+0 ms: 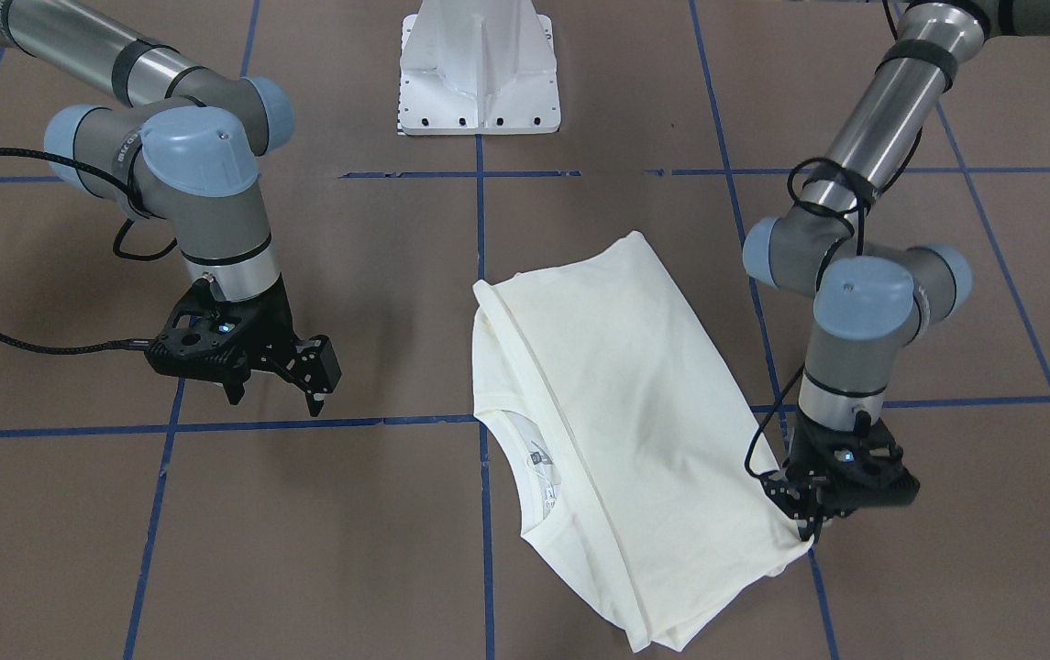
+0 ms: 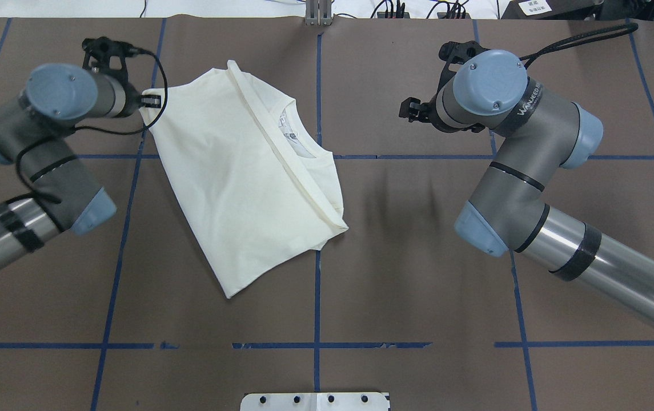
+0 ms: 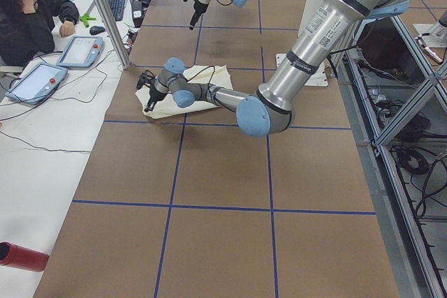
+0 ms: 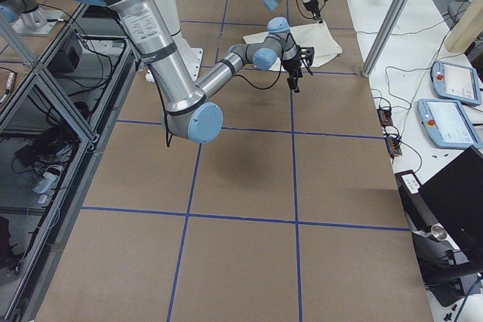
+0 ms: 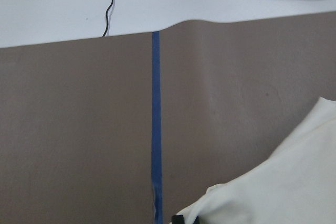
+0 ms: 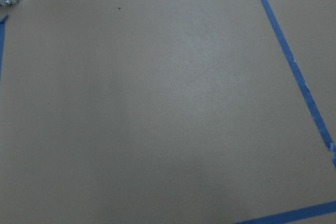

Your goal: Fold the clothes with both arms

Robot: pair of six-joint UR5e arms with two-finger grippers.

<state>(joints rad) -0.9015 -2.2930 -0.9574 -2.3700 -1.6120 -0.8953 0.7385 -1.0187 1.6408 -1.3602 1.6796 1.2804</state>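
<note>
The robot's right gripper needs to close on the collar's end (image 1: 484,414) nearest the white base block, at the edge of the cream T-shirt.
The cream T-shirt (image 1: 635,412) lies folded on the brown table with its plain side up. Its collar and neck label (image 2: 292,128) show along one edge. My left gripper (image 1: 807,532) is down at the shirt's outer corner, shut on the fabric there. In the overhead view that corner is drawn to a point at the left gripper (image 2: 152,101). The left wrist view shows cream cloth (image 5: 283,192) at its bottom edge. My right gripper (image 1: 275,401) hangs above bare table, well away from the shirt, open and holding nothing. The right wrist view shows only table.
The white base block (image 1: 479,69) stands at the robot's side of the table. Blue tape lines (image 2: 316,274) divide the brown surface. A person (image 3: 35,12) sits at a side desk with control tablets (image 3: 80,50). The table's far edge runs close behind the left gripper.
</note>
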